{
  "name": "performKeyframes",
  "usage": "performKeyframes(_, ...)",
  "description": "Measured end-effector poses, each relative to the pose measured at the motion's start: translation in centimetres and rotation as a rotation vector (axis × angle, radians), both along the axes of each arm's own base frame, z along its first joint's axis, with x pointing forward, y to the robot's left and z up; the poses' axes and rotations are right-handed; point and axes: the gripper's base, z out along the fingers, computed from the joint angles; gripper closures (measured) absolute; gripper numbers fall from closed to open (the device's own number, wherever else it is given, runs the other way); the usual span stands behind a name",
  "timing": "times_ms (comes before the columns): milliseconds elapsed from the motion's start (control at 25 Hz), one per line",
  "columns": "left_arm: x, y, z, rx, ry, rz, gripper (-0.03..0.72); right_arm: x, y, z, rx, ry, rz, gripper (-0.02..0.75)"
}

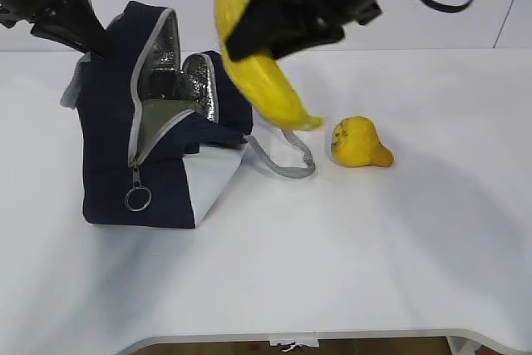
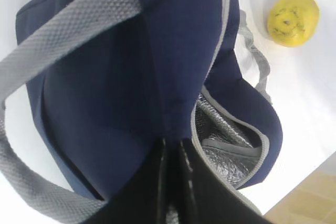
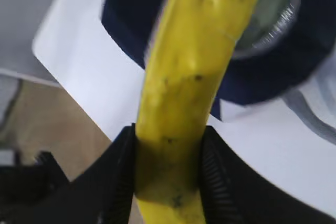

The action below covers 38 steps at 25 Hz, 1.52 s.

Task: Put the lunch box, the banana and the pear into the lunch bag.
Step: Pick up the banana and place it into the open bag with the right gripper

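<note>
The robot's right gripper needs to release the banana inside the lunch bag [image 1: 152, 117], between the green lunch box and the navy flap.
The navy lunch bag [image 1: 158, 180] stands at the left with its zipper open and silver foil lining showing. A dull green surface, the lunch box lid [image 1: 162, 118], lies inside the opening. My left gripper [image 1: 90, 39] is shut on the bag's navy top flap [image 2: 157, 51] and holds it up; in its wrist view the fingers [image 2: 181, 166] pinch the fabric. My right gripper [image 1: 270, 27] is shut on the yellow banana [image 1: 259, 76], held in the air just right of the opening; the banana [image 3: 194, 77] hangs over the bag [image 3: 131, 19]. The pear [image 1: 359, 142] lies on the table to the right.
A grey webbing handle [image 1: 283, 164] trails on the table between the bag and the pear. The zipper's ring pull [image 1: 138, 199] hangs on the bag's front. The white table's front edge [image 1: 332, 337] is near the bottom of the exterior view.
</note>
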Motion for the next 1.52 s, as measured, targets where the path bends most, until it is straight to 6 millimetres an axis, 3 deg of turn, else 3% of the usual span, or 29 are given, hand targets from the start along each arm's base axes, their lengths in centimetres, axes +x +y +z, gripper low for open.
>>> performKeyframes(160, 0.0, 0.0, 0.0, -0.001, 0.0, 0.0, 0.691, 2.7, 2.6, -0.7, 0.223, 0.09, -0.047, 0.461)
performKeyframes(400, 0.0, 0.0, 0.0, -0.002, 0.0, 0.0, 0.691, 5.9, 5.2, -6.2, 0.347, 0.324, -0.073, 0.461)
performKeyframes(640, 0.0, 0.0, 0.0, -0.005, 0.0, 0.0, 0.691, 8.9, 7.0, -9.1, 0.452, 0.412, -0.098, 0.461)
performKeyframes(1080, 0.0, 0.0, 0.0, -0.001, -0.003, 0.002, 0.691, 12.3, 8.8, -10.1, 0.543, 0.47, -0.127, 0.461)
performKeyframes(1520, 0.0, -0.1, 0.1, -0.014, -0.004, 0.004, 0.691, 14.3, 7.8, -10.6, 0.631, 0.465, -0.248, 0.461)
